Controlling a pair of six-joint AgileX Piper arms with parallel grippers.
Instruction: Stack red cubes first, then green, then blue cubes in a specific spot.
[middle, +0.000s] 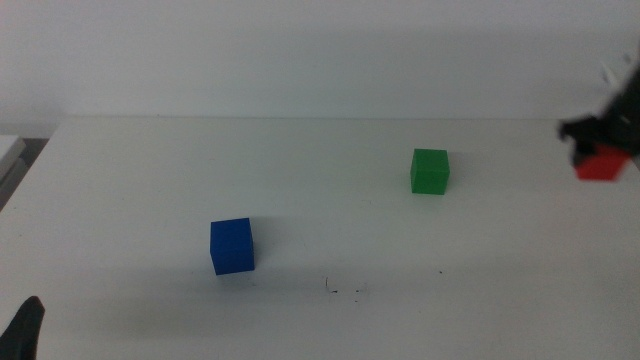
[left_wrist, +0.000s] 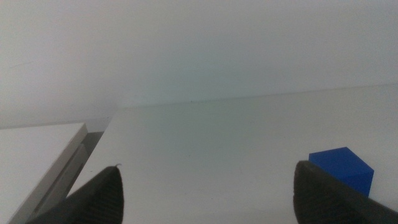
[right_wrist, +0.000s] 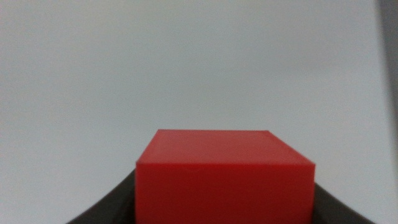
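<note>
There are tiny dark specks (middle: 347, 270) near the white table's front centre. Next, I set the red cube, now held at the middle view's edge, down on them with my right gripper.
At the far right edge of the middle view my right gripper (middle: 600, 150) is shut on the red cube (middle: 602, 166). In the right wrist view the red cube (right_wrist: 224, 177) fills the gap between the dark jaws of that gripper (right_wrist: 224, 208). The green cube (middle: 430, 171) rests on the white table right of centre. Left of centre, nearer the front, sits the blue cube (middle: 232, 246), also seen in the left wrist view (left_wrist: 342, 167). My left gripper (middle: 25, 330) waits open at the bottom left corner, jaws wide apart (left_wrist: 205, 193). The stacking spot is tabletop with a few small dark specks.
A few tiny dark specks (middle: 345, 290) mark the white table (middle: 320, 200) near the front centre, between the blue and green cubes. The table's left edge and a lower white surface (left_wrist: 37, 149) lie beside the left arm.
</note>
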